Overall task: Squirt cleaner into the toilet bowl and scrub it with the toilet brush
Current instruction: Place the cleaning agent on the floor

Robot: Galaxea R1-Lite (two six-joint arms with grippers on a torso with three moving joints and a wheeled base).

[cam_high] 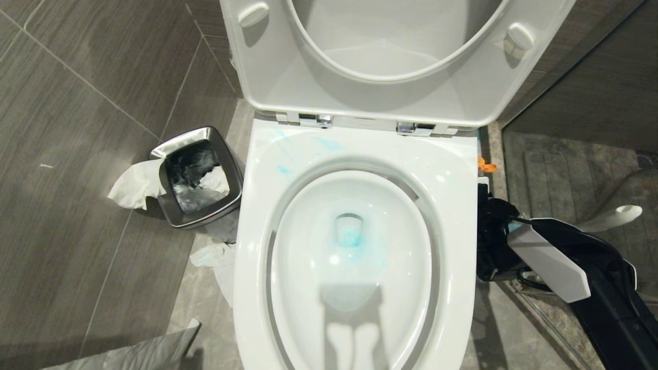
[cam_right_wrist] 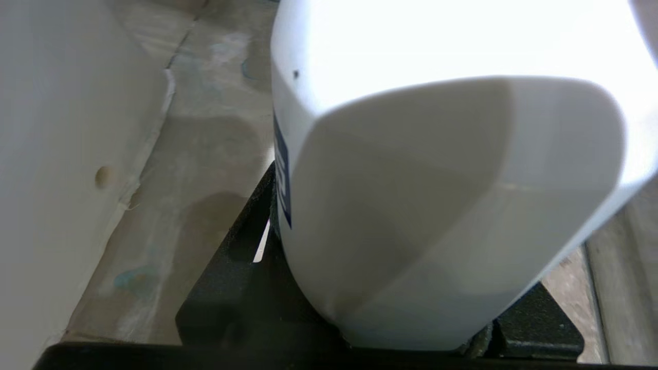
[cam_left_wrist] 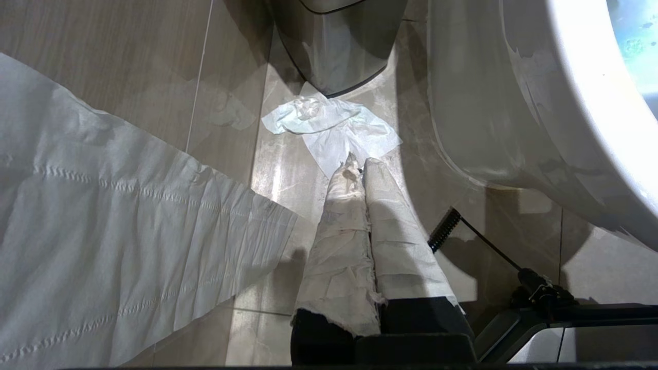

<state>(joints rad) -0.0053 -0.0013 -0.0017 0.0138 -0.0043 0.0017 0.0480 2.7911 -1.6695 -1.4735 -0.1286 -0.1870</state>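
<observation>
The white bottle will go down on the floor (cam_high: pixel 485 181) between the toilet bowl and the stone ledge when I set it there with my right gripper. The bottle is now held low beside the bowl.
The toilet bowl (cam_high: pixel 257 216) stands open, with its seat and lid (cam_high: pixel 267 77) raised. Turquoise cleaner (cam_high: pixel 350 237) tints the water at the drain, and pale blue smears (cam_high: pixel 284 168) mark the back left of the rim. My right arm (cam_high: pixel 611 308) reaches in low beside the bowl's right side, over the floor. My right gripper (cam_right_wrist: pixel 401 293) is shut on a white bottle (cam_right_wrist: pixel 442 180) (cam_high: pixel 547 264). Behind the arm the white handle of the toilet brush (cam_high: pixel 617 213) sticks up; its base is hidden. My left gripper (cam_left_wrist: pixel 360 163) hangs shut and empty above the floor left of the bowl.
A square steel bin (cam_high: pixel 198 177) with a black liner stands left of the bowl, with tissue draped over its edge (cam_high: pixel 134 186). Crumpled tissue (cam_left_wrist: pixel 334 128) lies on the floor between bin and bowl. A long paper strip (cam_left_wrist: pixel 103 231) hangs near the left gripper.
</observation>
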